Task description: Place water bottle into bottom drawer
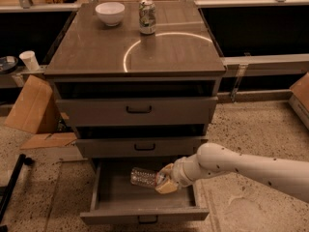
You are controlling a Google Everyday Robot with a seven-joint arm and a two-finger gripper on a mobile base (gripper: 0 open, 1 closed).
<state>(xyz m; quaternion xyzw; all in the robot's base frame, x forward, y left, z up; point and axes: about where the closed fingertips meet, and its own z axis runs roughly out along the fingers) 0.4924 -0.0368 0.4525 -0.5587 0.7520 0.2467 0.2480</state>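
Next, I let go of the water bottle with my gripper on the middle of the open bottom drawer's grey bottom [147,183], behind the dark handle.
The water bottle [143,177] is a small clear ribbed bottle, held lying on its side over the open bottom drawer [144,215]. My gripper [163,180] is shut on the bottle's right end and reaches in from the right on a white arm [241,166]. The bottle hangs well above the drawer's grey floor, near its middle. The drawer is pulled out, and its dark handle shows on the front edge. The bottle's cap and label are hidden by the fingers.
Two upper grey drawers [137,111] are closed. On the cabinet top stand a white bowl [110,12] and a green-and-silver can [147,17]. Cardboard pieces [34,108] lean at the left, with a white cup [29,60] behind them.
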